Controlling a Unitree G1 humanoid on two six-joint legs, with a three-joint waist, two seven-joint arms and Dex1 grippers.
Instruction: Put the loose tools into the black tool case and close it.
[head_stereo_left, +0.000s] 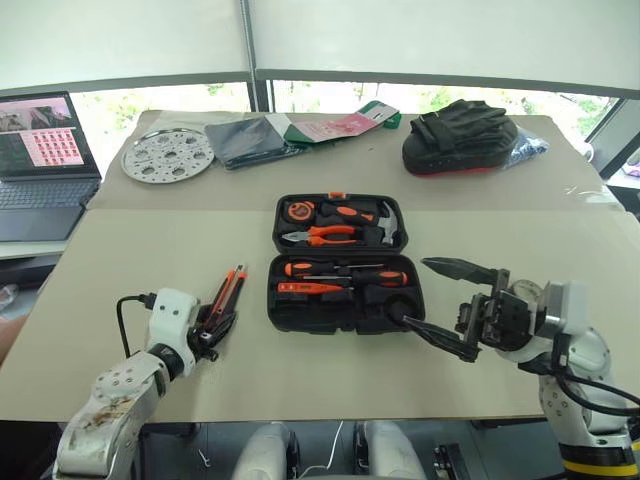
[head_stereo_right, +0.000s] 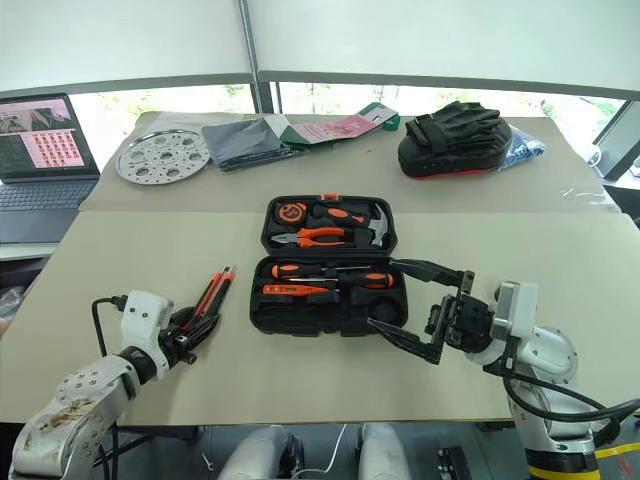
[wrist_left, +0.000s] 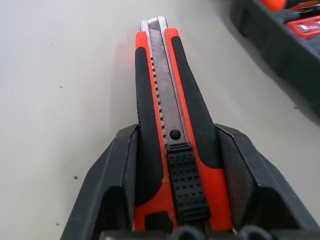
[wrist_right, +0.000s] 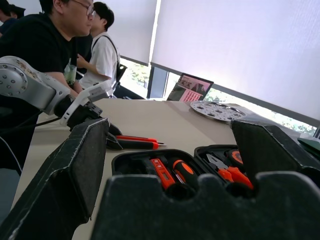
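Observation:
Next, my left gripper releases the utility knife in the empty slot (head_stereo_left: 328, 313) between the orange tester and the near edge of the case.
The black tool case (head_stereo_left: 276, 312) lies open in the middle of the table. Its near half holds black-and-orange screwdrivers (head_stereo_left: 345, 270) and a slim orange tester (head_stereo_left: 310, 288). Pliers, a hammer and a tape measure sit in the far half. The orange-black utility knife (head_stereo_left: 230, 288) lies on the table left of the case, pointing away from me. My left gripper (head_stereo_left: 214, 326) is shut on its rear end, and the fingers (wrist_left: 116, 175) press both sides of the knife (wrist_left: 170, 100). My right gripper (head_stereo_left: 420, 293) hovers wide open at the case's right edge, holding nothing.
A laptop (head_stereo_left: 40, 150) stands at the far left. A perforated metal disc (head_stereo_left: 168, 155), dark cloth (head_stereo_left: 245, 140) and a black padded bag (head_stereo_left: 460, 135) lie along the back. Two people (wrist_right: 45, 40) stand beyond the table's left side.

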